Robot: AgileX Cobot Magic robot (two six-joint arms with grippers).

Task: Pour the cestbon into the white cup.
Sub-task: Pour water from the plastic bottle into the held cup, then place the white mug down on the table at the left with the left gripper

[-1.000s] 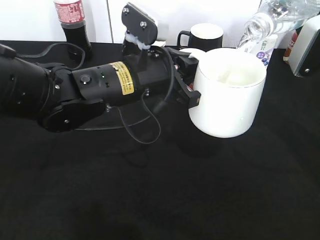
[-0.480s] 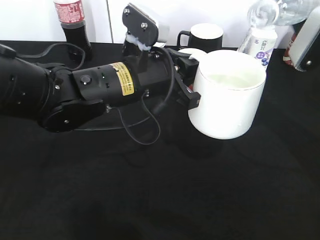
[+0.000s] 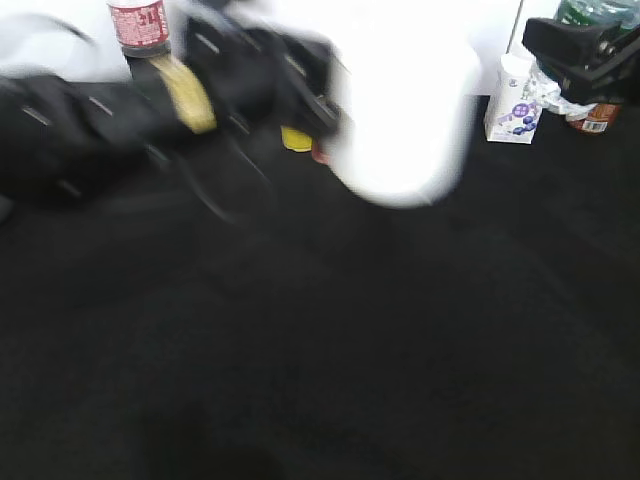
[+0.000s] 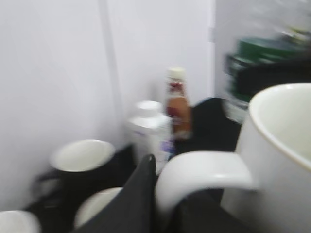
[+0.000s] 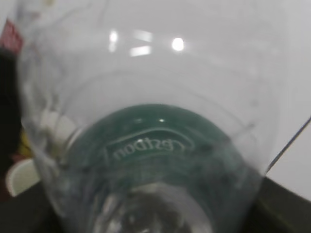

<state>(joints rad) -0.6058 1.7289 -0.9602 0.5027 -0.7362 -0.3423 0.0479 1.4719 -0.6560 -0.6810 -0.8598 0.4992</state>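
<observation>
My right gripper has a place for the cestbon on the black table (image 3: 518, 217), just in front of the small white carton. Next, I put it down there.
The white cup (image 3: 400, 110) is a motion-blurred white shape at the top middle of the exterior view. My left gripper (image 3: 325, 110) is shut on its loop handle. In the left wrist view, the handle (image 4: 204, 172) sits against my dark finger (image 4: 141, 194), and the cup's body (image 4: 277, 155) is at the right. My right gripper (image 3: 590, 45) is at the top right, shut on the cestbon (image 3: 590, 12); its green label shows above the fingers. The cestbon fills the right wrist view (image 5: 150, 145), clear with a green label. It also shows behind the cup in the left wrist view (image 4: 257, 53).
A cola bottle (image 3: 140, 25) stands at the back left. A small white carton (image 3: 512, 100) and a brown bottle (image 3: 590, 117) stand at the back right. A yellow cup (image 3: 295, 138) sits behind my left arm. A black mug (image 4: 82, 158) stands by the wall.
My left arm has swung the white cup up and to the left, fast enough to blur. My right gripper has lowered the cestbon a little.
</observation>
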